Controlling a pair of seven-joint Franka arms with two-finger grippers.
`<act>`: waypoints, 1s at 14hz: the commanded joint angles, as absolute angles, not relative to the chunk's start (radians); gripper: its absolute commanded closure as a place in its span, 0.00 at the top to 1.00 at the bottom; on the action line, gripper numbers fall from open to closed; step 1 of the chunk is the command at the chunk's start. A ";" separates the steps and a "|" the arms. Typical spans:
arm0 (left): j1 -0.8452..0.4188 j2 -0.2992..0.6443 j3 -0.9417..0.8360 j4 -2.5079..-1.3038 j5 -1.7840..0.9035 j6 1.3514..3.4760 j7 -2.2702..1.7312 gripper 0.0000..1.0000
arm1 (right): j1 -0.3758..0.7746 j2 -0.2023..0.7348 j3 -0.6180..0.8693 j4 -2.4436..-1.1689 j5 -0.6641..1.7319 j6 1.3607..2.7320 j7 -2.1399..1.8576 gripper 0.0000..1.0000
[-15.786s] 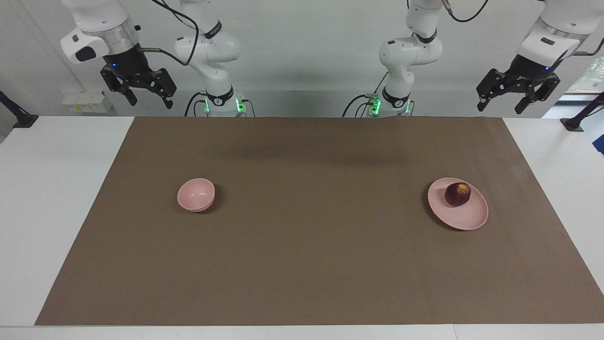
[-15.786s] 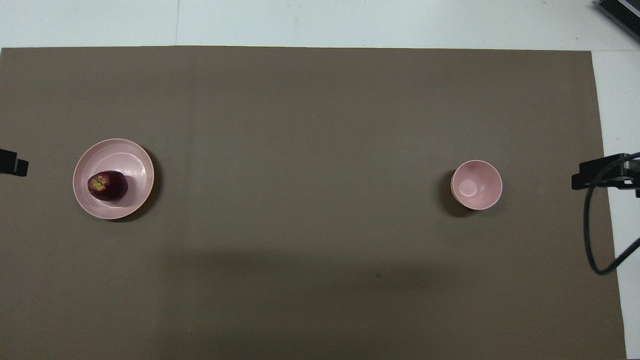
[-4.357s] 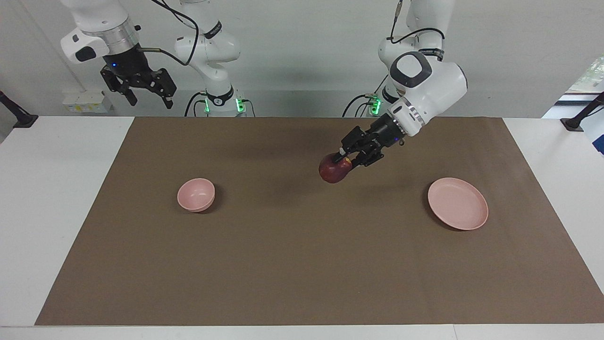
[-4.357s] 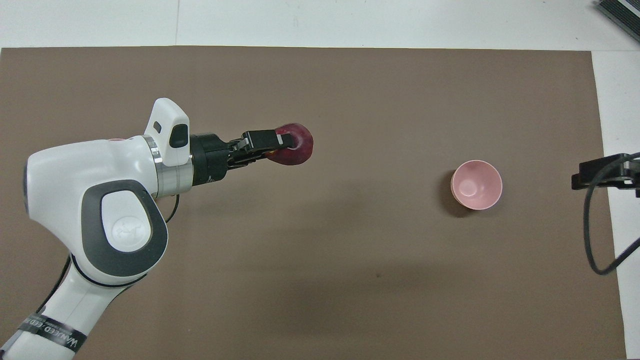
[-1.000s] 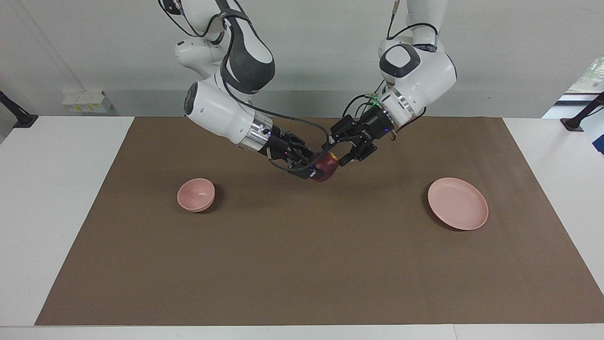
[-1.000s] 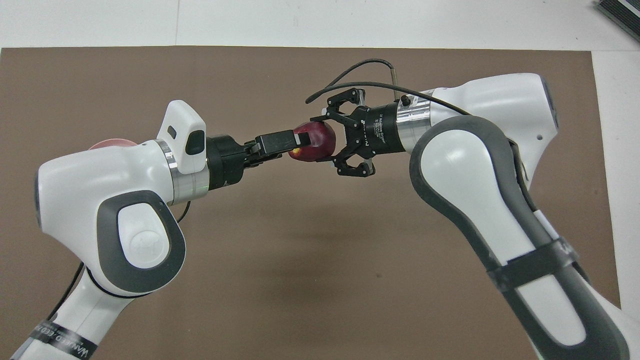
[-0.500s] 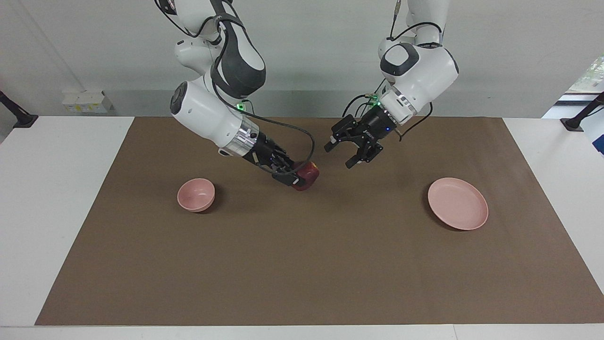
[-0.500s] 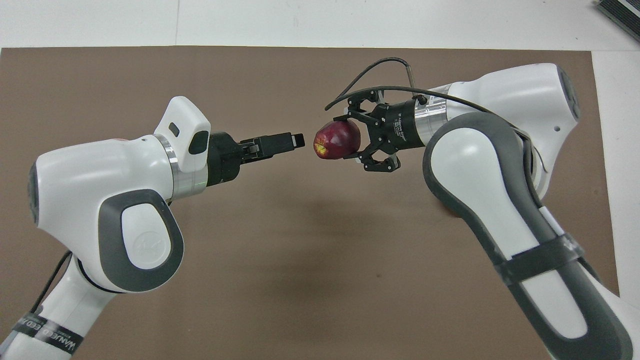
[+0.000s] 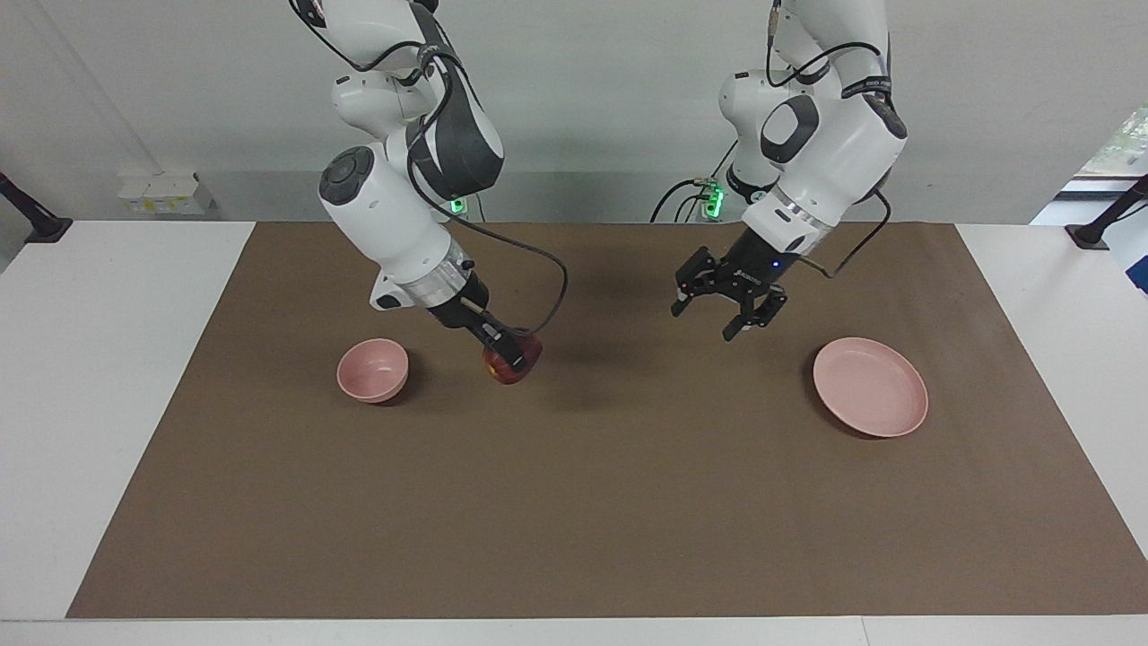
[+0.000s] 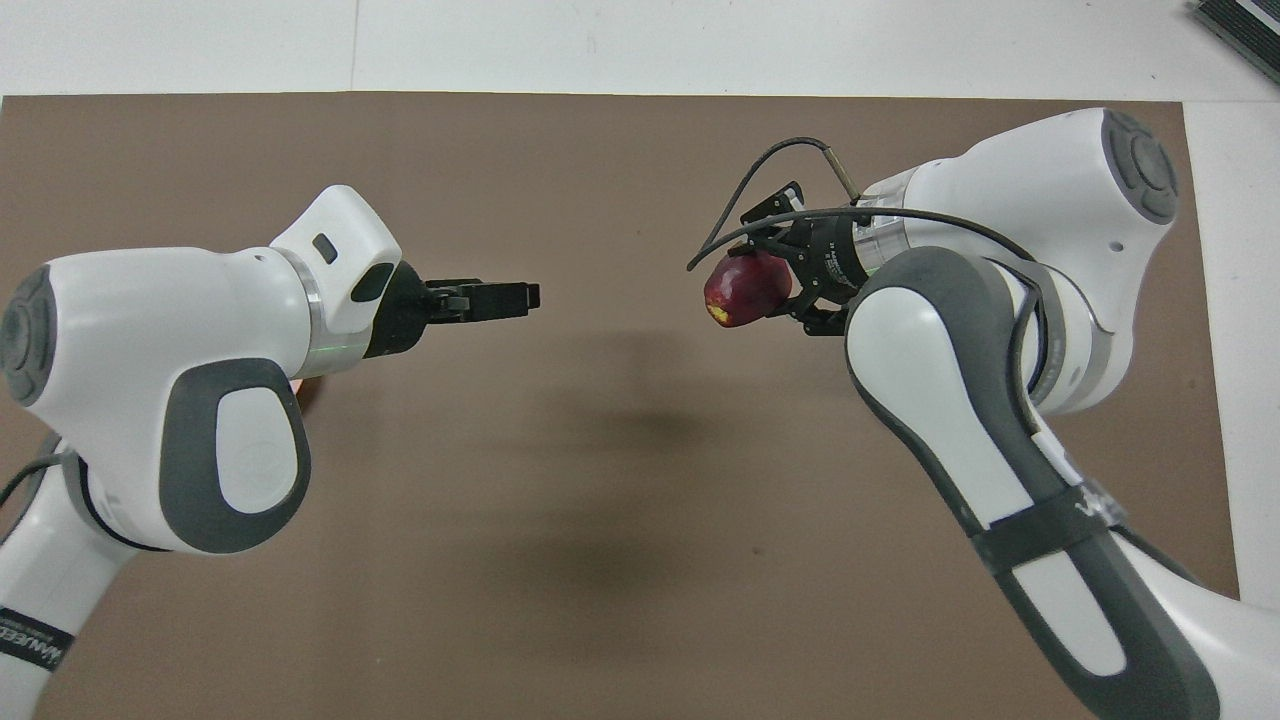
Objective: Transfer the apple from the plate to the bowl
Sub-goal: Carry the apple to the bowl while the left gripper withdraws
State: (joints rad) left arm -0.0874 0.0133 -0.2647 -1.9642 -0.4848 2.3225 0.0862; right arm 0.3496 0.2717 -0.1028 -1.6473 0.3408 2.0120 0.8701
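I will let go of the dark red apple with my right gripper inside the pink bowl (image 10: 945, 370) on the brown mat, under its arm.
My right gripper (image 9: 513, 357) is shut on the dark red apple (image 9: 517, 369) and holds it low over the brown mat, beside the pink bowl (image 9: 372, 369) on the side toward the table's middle. From overhead the apple (image 10: 735, 290) shows its yellowish patch in front of the right gripper (image 10: 762, 285); the bowl is hidden under that arm. My left gripper (image 9: 720, 320) hangs open with nothing in it over the mat, between the apple and the pink plate (image 9: 870, 388). Overhead, the left gripper (image 10: 525, 296) points toward the apple.
The brown mat (image 9: 574, 502) covers most of the white table (image 9: 99, 377). The right arm's cable loops above the apple. Both arms lean in over the mat's robot-side half.
The two grippers have drawn apart. The right one has carried the apple down toward the bowl, and the open left one has pulled back toward the plate.
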 commanded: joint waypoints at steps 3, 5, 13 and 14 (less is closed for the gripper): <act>-0.028 0.054 -0.270 -1.858 -0.206 2.159 0.034 1.00 | 0.287 0.201 -0.098 -1.643 0.088 1.846 0.564 0.00; 0.001 0.064 -0.270 -1.781 -0.129 2.073 0.035 1.00 | 0.249 0.202 -0.097 -1.649 0.084 1.850 0.468 0.00; 0.097 0.060 -0.241 -1.501 -0.029 1.673 0.041 1.00 | 0.221 0.184 -0.098 -1.785 0.081 1.905 0.345 0.00; 0.110 0.063 -0.230 -1.449 -0.029 1.616 0.043 1.00 | 0.195 0.186 -0.098 -1.786 0.080 1.910 0.309 0.00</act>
State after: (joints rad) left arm 0.0805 0.0488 -0.2326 -1.5519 -0.0516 1.7304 0.0474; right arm 0.2351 0.2117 -0.1054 -1.7491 0.0971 1.8834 0.3756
